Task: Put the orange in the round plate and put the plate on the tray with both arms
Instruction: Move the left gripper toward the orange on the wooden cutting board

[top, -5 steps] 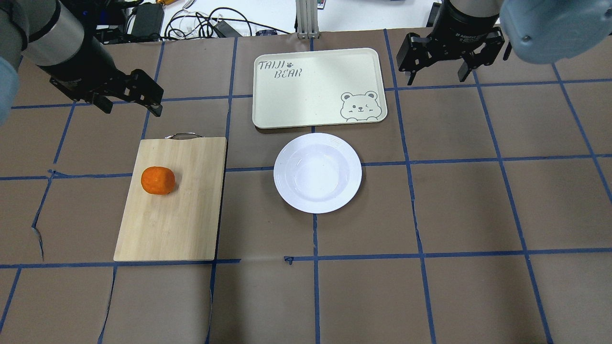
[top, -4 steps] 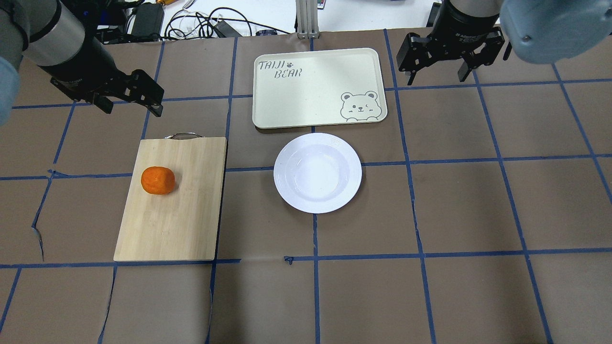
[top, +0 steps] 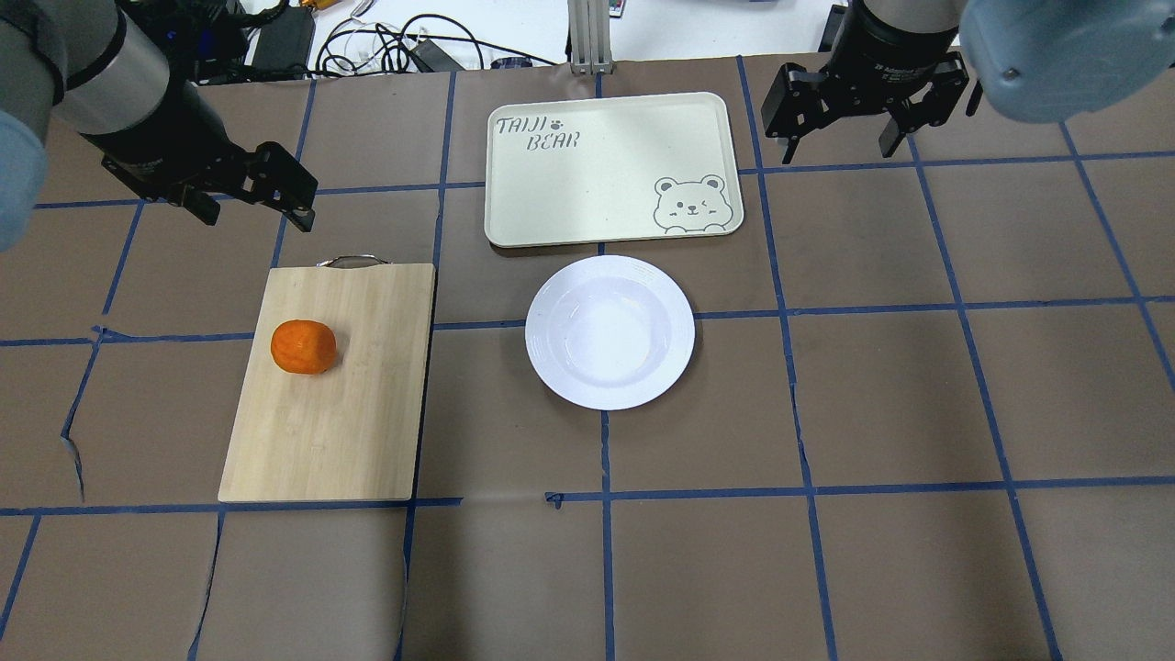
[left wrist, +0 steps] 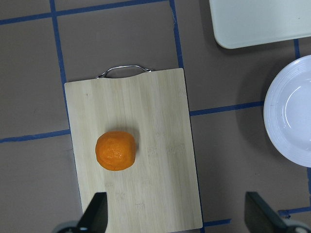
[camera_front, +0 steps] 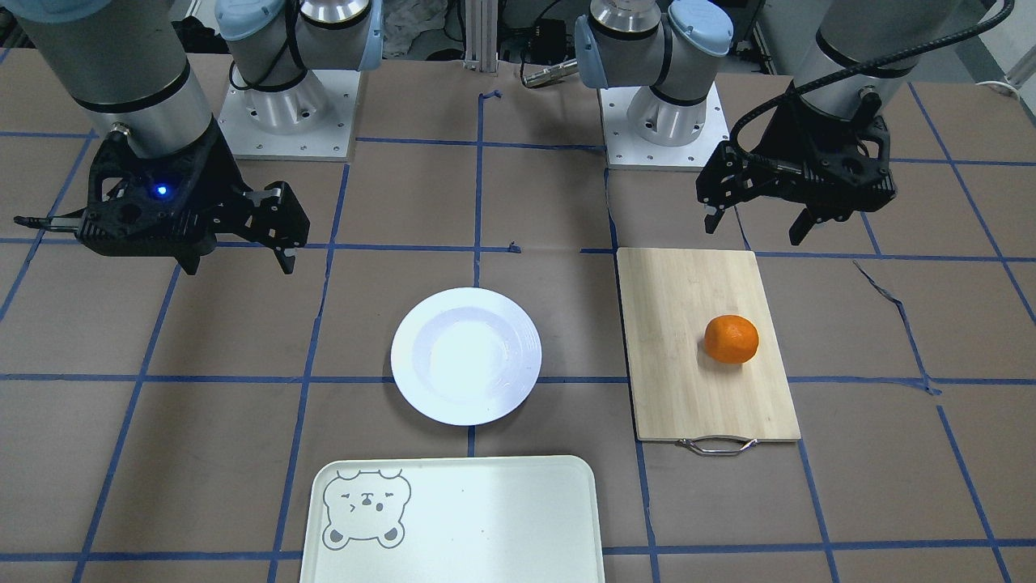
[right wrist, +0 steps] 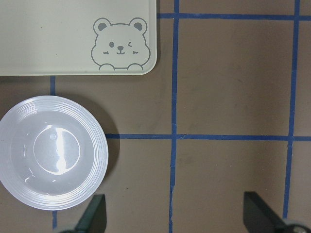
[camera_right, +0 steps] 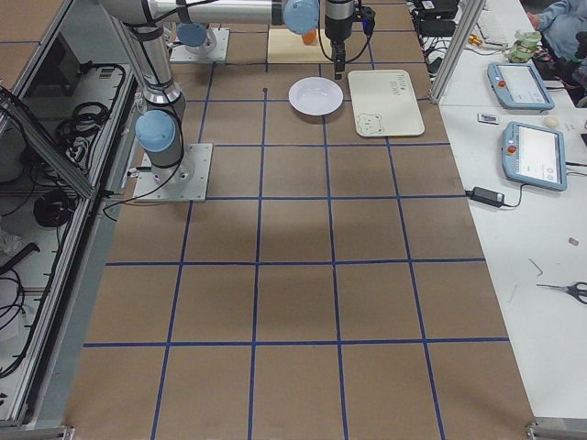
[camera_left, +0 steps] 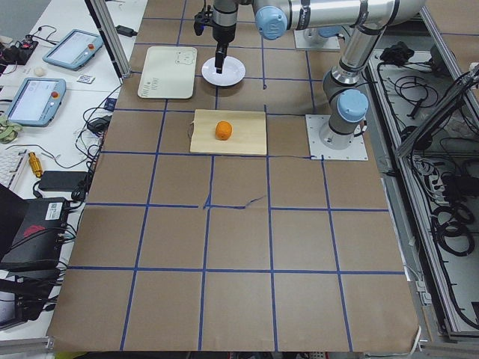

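Observation:
My left gripper should close around the middle of the orange (camera_front: 731, 339) (left wrist: 115, 150) on the cutting board, because the orange should go into the round plate.
The orange (top: 303, 346) lies on the left part of a bamboo cutting board, also seen in the left wrist view (left wrist: 115, 151). The white round plate (top: 609, 331) sits empty at the table's middle, just in front of the mint tray (top: 610, 165) with its bear face. My left gripper (top: 254, 213) hovers open high above the board, apart from the orange. My right gripper (top: 837, 151) hangs open to the right of the tray, holding nothing. In the front view the left gripper (camera_front: 754, 233) is on the right and the right gripper (camera_front: 240, 265) on the left.
The cutting board (top: 341, 431) has a metal handle (top: 349, 261) at its far end. Cables (top: 386, 46) lie beyond the table's far edge. The two arm bases (camera_front: 283, 113) stand at the robot's side. Brown paper with blue tape lines covers the table.
My left gripper has sunk a little, still open. The right gripper has stayed in place. Orange, plate and tray lie where they were.

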Controlling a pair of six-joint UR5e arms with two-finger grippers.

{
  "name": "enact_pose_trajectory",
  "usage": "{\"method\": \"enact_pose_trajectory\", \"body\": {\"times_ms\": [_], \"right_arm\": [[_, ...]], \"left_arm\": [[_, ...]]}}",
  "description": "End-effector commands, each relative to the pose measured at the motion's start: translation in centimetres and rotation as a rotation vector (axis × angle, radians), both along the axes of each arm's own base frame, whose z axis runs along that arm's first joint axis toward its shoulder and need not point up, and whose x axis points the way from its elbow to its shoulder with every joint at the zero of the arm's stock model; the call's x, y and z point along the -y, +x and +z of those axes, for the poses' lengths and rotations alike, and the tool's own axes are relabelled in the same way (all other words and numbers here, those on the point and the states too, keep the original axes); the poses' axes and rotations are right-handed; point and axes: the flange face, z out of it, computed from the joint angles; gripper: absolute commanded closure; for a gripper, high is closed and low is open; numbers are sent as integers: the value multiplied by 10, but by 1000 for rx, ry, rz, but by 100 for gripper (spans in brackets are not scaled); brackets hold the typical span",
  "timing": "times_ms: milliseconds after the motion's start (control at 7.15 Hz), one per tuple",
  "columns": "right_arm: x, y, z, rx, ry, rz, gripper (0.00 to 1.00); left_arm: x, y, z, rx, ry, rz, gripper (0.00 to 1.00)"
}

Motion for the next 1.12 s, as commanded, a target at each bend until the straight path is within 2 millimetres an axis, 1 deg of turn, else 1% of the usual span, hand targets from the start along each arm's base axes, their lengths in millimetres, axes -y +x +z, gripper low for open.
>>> {"method": "enact_pose_trajectory", "body": {"times_ms": [0,280,419,559,699,839,978], "right_arm": [[0,-1,0,0,0,0,0],[0,-1,0,0,0,0,0],[0,-1,0,0,0,0,0],[0,-1,-1,0,1,0,0],[0,-1,0,0,0,0,0],[0,-1,-1,0,1,0,0],[0,-1,-1,0,1,0,0]], "left_arm": [[0,1,-7,2,12,1,0],[1,3,-8,3,17,7,0],[5,10,-11,-13,18,22,0],[8,12,-22,-14,38,27,0],[9,18,-44,-14,76,32,0],[13,30,-69,-16,115,48,0],[16,51,-84,-21,142,92,0]]}}
